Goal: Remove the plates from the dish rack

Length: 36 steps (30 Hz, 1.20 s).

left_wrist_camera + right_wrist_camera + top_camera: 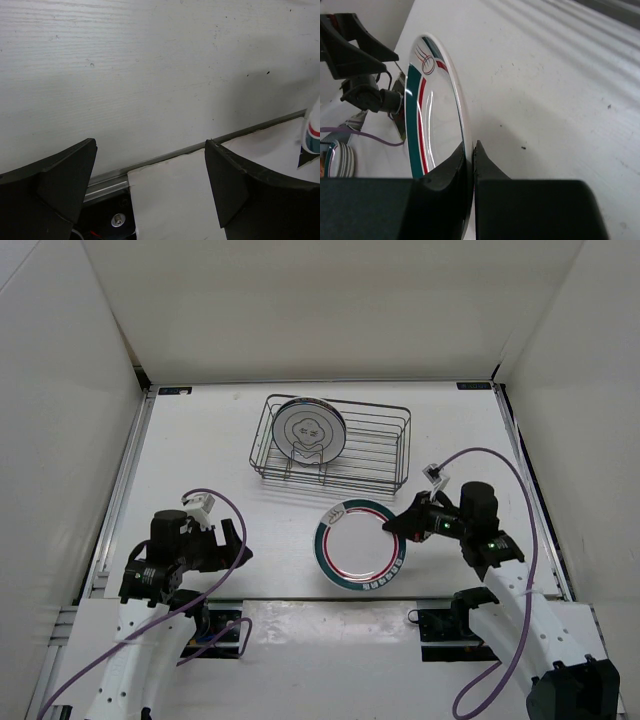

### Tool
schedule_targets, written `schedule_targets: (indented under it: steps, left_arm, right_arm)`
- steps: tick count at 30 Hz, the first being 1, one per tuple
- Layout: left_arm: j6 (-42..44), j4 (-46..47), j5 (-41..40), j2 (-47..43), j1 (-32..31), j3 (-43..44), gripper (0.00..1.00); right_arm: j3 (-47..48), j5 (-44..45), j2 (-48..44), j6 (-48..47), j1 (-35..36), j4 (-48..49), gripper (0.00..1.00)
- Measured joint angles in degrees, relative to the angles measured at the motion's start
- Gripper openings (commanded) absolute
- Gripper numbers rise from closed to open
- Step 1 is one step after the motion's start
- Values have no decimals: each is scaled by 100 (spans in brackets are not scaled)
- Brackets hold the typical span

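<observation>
I need to use my right gripper to set the white plate with the teal band on the table's near edge (362, 572).
The wire dish rack (375, 445) stands at the back middle of the table. The silvery-grey plate (309, 429) stands upright in its left end. The white plate with teal band and thin red ring (352, 562) is in front of the rack, low over the table. My right gripper (391, 527) is shut on its right rim; in the right wrist view both fingers (490, 167) pinch the plate (432, 115) edge-on at the gripper (473, 148). My left gripper (238, 540) is open and empty at the near left (150, 145). The red-ringed plate is in the top view.
White walls enclose the table on three sides. A metal rail (165, 156) runs along the table's near edge below my left gripper. The red-ringed plate's rim (312, 131) shows at the right edge of the left wrist view. Purple cables (225, 502) loop from both wrists.
</observation>
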Motion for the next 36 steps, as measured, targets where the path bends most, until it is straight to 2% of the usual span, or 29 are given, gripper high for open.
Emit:
schedule_targets:
  steps: [10, 27, 31, 36]
  left_arm:
    - [-2, 2, 0, 72, 0, -2, 100]
    - [0, 2, 0, 201, 0, -2, 100]
    - [0, 0, 0, 210, 2, -2, 100]
    - [0, 0, 0, 210, 2, -2, 100]
  right_arm:
    - [-1788, 273, -160, 1126, 0, 898, 0]
    - [-2317, 739, -33, 1360, 2, 1191, 1]
    - [-2352, 933, 37, 1381, 2, 1185, 19]
    - [-2350, 1115, 57, 1322, 2, 1043, 36]
